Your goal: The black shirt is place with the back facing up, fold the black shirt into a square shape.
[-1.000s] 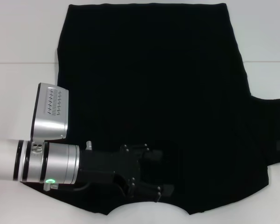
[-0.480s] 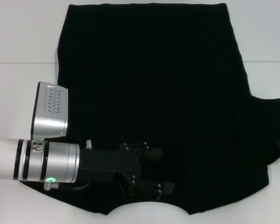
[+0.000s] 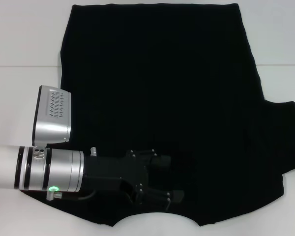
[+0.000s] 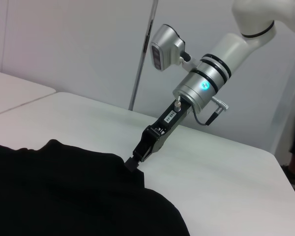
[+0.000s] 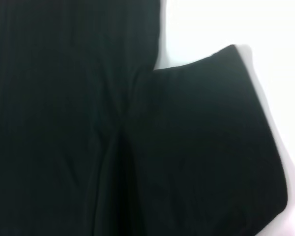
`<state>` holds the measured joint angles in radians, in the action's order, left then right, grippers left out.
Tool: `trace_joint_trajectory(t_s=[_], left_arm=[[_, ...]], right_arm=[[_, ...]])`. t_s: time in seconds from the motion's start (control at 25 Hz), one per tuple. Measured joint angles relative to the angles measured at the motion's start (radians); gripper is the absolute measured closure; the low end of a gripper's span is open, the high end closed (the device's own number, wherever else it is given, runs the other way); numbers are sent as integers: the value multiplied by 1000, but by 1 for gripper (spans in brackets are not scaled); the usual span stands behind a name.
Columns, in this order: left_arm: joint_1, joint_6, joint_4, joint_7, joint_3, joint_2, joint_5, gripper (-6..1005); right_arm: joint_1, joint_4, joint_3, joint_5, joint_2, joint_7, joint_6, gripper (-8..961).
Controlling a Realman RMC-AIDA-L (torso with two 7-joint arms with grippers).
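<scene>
The robot's right gripper will release the short sleeve on the shirt's body just inside the sleeve's base (image 3: 249,143).
The black shirt (image 3: 162,88) lies spread flat on the white table, with one short sleeve (image 3: 285,137) sticking out on the right. My left gripper (image 3: 168,178) hovers over the shirt's near left part, open, with nothing between its fingers (image 3: 175,196). In the left wrist view the right gripper (image 4: 132,163) has its tip at the sleeve's outer edge (image 4: 137,174). The right wrist view shows that sleeve (image 5: 211,137) and part of the shirt's body, with a fold between them.
The white table (image 3: 19,98) shows to the left, right and along the near edge of the shirt. A seam line in the table (image 3: 19,66) runs across at the far left. The left wrist camera housing (image 3: 51,118) sits beside the shirt's left edge.
The dark tip of the right gripper that showed at the head view's right edge by the sleeve is no longer in that view. The left gripper has barely moved.
</scene>
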<state>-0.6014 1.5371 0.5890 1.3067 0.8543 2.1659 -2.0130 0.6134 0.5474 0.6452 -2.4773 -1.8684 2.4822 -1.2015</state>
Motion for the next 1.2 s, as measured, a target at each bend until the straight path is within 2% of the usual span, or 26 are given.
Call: trace_joint_trajectory(t_s=[0.12,0.32,0.52,1.04,1.2], left_arm=[[0,0,0,15,-1,0,2,48],[-1,2,0,36,-6,0,20,48],[1,5,-1,53,-14,0,30,48],[3,0,-16,62,-14,2,53,48],[3,0,-21,62,-17,2,54,48]], right_arm=[[-13,32,-23,4,-5,-16,14,948],[-18,47,-134,12,-7,-117,18,948],[-10,47,-198,39,-3,-204,25,948],[46,48,-194,96,4,-291,35,949],[81,48,-183,97,-13,-307,4,949]])
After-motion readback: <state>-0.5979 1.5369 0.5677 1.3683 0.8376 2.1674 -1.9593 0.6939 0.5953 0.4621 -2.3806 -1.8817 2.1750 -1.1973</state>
